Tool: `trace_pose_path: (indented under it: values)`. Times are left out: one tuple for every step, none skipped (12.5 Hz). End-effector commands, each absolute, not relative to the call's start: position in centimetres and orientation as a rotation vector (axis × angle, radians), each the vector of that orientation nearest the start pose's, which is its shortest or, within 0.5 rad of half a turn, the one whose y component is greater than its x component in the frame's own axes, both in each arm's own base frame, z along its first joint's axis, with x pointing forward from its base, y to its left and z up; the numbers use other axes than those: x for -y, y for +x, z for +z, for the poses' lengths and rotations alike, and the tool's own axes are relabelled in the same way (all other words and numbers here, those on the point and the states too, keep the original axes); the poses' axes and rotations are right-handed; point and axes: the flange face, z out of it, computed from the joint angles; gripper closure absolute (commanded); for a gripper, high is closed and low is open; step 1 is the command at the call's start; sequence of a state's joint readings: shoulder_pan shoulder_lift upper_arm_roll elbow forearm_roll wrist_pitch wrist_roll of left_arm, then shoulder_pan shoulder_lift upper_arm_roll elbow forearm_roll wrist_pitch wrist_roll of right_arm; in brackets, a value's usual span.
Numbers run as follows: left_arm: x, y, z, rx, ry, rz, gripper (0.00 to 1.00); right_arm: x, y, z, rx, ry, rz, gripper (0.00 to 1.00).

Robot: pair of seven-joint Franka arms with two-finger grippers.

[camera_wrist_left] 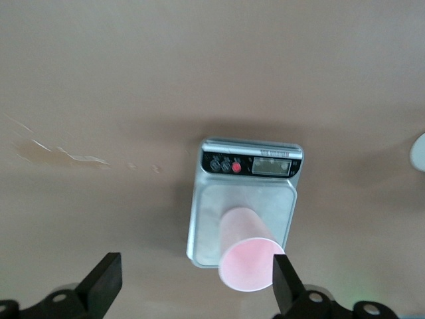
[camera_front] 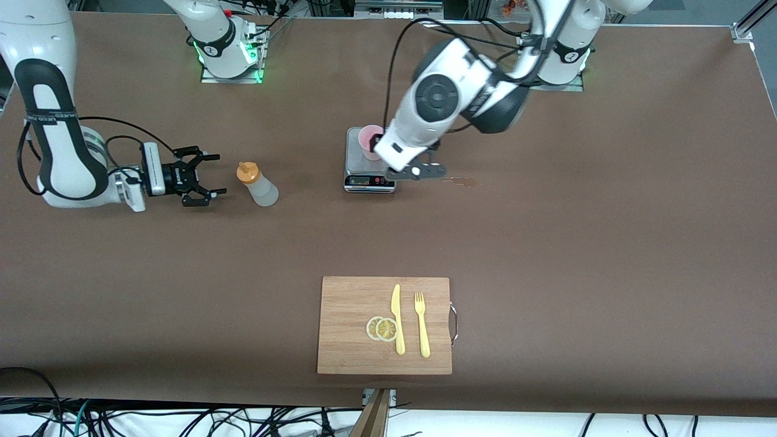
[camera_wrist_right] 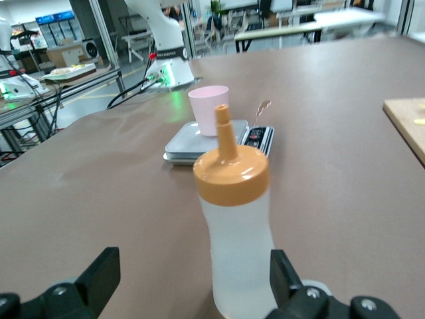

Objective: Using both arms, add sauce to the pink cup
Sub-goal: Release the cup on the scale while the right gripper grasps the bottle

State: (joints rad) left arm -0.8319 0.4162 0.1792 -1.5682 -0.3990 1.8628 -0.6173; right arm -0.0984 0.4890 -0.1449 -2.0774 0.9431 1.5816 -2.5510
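Next, I close my right gripper on the body of the sauce bottle (camera_front: 260, 188) (camera_wrist_right: 240, 256), under the bottle's orange cap.
The pink cup (camera_front: 369, 141) stands upright on a small kitchen scale (camera_front: 358, 181) in the middle of the table. My left gripper (camera_front: 425, 171) hangs open just above the scale's edge toward the left arm's end. In the left wrist view the pink cup (camera_wrist_left: 249, 258) sits beside one fingertip (camera_wrist_left: 285, 279), untouched, and nothing is between the fingers of the left gripper (camera_wrist_left: 196, 282). The sauce (camera_front: 258, 184) stands on the table toward the right arm's end. My right gripper (camera_front: 213, 176) is low and open, a short gap from it. In the right wrist view the sauce (camera_wrist_right: 236, 246) is just ahead of the right gripper (camera_wrist_right: 191, 276).
A wooden cutting board (camera_front: 346, 340) lies near the front edge of the table with a yellow knife (camera_front: 397, 318), a yellow fork (camera_front: 422, 325) and lemon slices (camera_front: 382, 328). A small wet stain (camera_front: 461, 181) marks the brown cloth beside the scale.
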Motion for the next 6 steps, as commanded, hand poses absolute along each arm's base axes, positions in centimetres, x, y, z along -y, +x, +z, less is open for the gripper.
trace_pose_path:
  values:
    - [37.1, 53.5, 44.1, 0.050, -3.338, 0.419, 0.00, 3.1, 48.9, 16.8, 1.544, -1.272, -0.816, 0.00]
    - [33.9, 55.0, 45.1, 0.081, -3.343, 0.412, 0.00, 2.7, 48.5, 16.1, 1.536, -1.257, -0.836, 0.00]
    - [30.4, 56.5, 46.3, 0.115, -3.342, 0.386, 0.00, 2.4, 48.1, 15.3, 1.535, -1.240, -0.863, 0.00]
    - [26.3, 57.9, 47.5, 0.123, -3.319, 0.328, 0.00, 2.0, 47.5, 14.3, 1.521, -1.227, -0.890, 0.00]
    - [22.6, 59.1, 49.1, 0.113, -3.296, 0.263, 0.00, 1.2, 47.5, 13.8, 1.515, -1.209, -0.917, 0.00]
    - [19.0, 59.9, 50.2, 0.096, -3.282, 0.248, 0.00, 0.8, 47.5, 13.6, 1.513, -1.204, -0.927, 0.00]
